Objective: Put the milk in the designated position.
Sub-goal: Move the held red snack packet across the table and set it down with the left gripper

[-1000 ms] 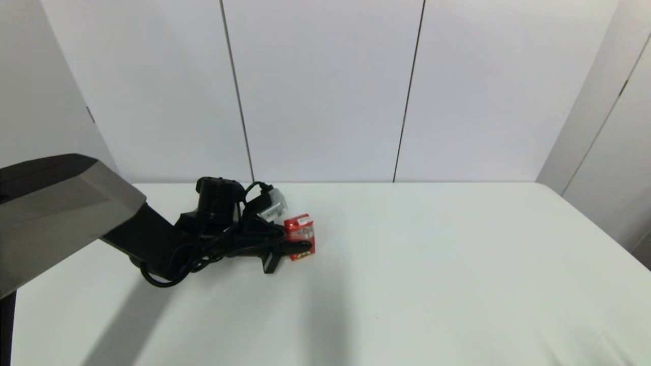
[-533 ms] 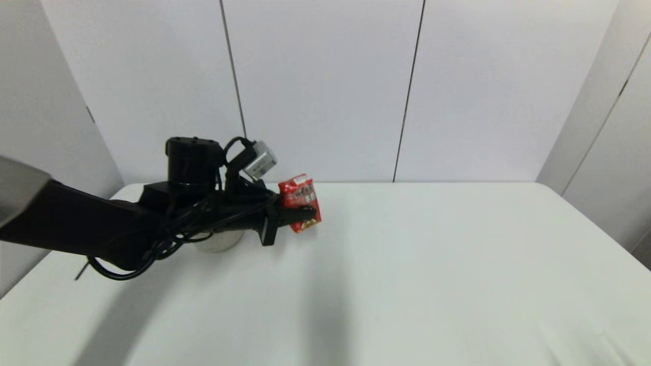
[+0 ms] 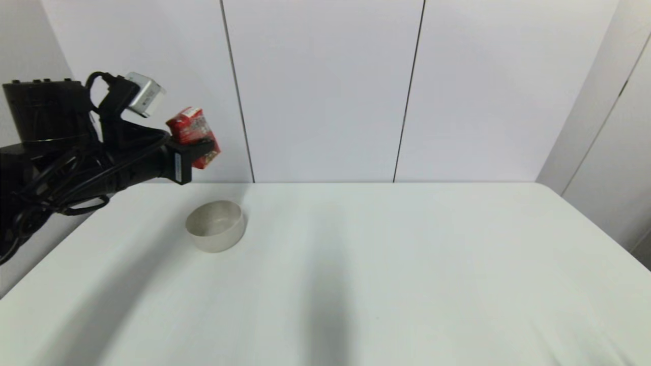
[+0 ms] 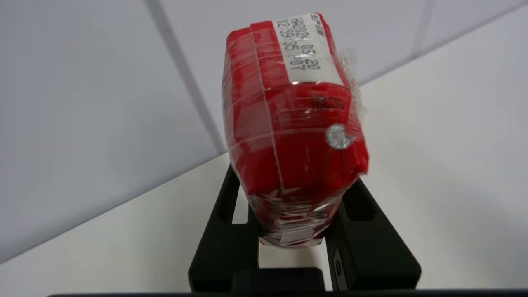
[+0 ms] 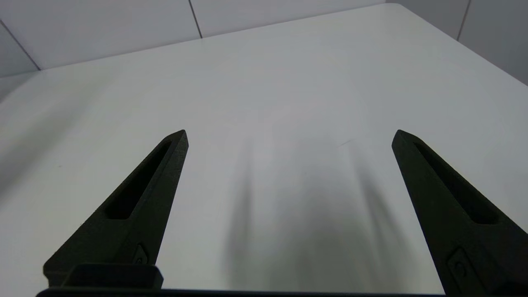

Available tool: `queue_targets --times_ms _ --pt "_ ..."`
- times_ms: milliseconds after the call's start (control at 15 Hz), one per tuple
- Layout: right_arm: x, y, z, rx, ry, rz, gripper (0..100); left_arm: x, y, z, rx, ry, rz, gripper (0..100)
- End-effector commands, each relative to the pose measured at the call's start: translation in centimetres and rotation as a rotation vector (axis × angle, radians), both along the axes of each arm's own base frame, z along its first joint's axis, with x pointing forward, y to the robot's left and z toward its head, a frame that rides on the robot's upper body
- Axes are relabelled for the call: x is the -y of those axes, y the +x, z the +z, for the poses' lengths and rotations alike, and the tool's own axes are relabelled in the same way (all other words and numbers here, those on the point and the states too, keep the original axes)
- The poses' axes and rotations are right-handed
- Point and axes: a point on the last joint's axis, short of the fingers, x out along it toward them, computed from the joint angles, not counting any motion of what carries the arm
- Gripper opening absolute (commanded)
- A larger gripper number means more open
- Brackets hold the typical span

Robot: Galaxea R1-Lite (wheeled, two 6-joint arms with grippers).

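I should let go of the milk with my left gripper on the tabletop (image 3: 169, 246) just beside the beige bowl, on the arm's side.
The milk (image 3: 193, 133), a small red carton with a white label on top, hangs tilted in the air above the table's far left. My left gripper (image 3: 204, 147) is shut on it. In the left wrist view the milk (image 4: 288, 136) stands up between the two black fingers (image 4: 225, 231) of the left gripper (image 4: 295, 194) and hides their tips. The designated position has no mark of its own on the white tabletop (image 3: 381, 254). My right gripper (image 5: 288, 134) is out of the head view; its wrist view shows it open over bare table.
A round beige bowl (image 3: 216, 226) stands on the table at the far left, below and slightly right of the raised carton. White wall panels (image 3: 325, 91) close off the table's far edge. The table's right edge (image 3: 600, 239) runs near another wall.
My left arm has lifted the milk off the table and carried it up and to the left. The bowl, hidden behind the arm before, now shows.
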Motion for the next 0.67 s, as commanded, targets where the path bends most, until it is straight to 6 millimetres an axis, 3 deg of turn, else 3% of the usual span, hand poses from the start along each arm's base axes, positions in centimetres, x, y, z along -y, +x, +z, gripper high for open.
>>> queue_targets --times_ms 67,333,667 --pt "0.0 0.0 0.0 -0.001 0.002 -0.001 100 -4.3 -1.1 -0.5 -0.014 0.034 0.149 0" --pt "0.0 0.0 0.0 -0.001 0.000 -0.001 100 -6.4 -1.2 -2.8 -0.084 0.063 0.338 0" --pt "0.0 0.0 0.0 -0.001 0.000 -0.001 100 -6.5 0.0 -9.1 -0.224 0.079 0.358 0"
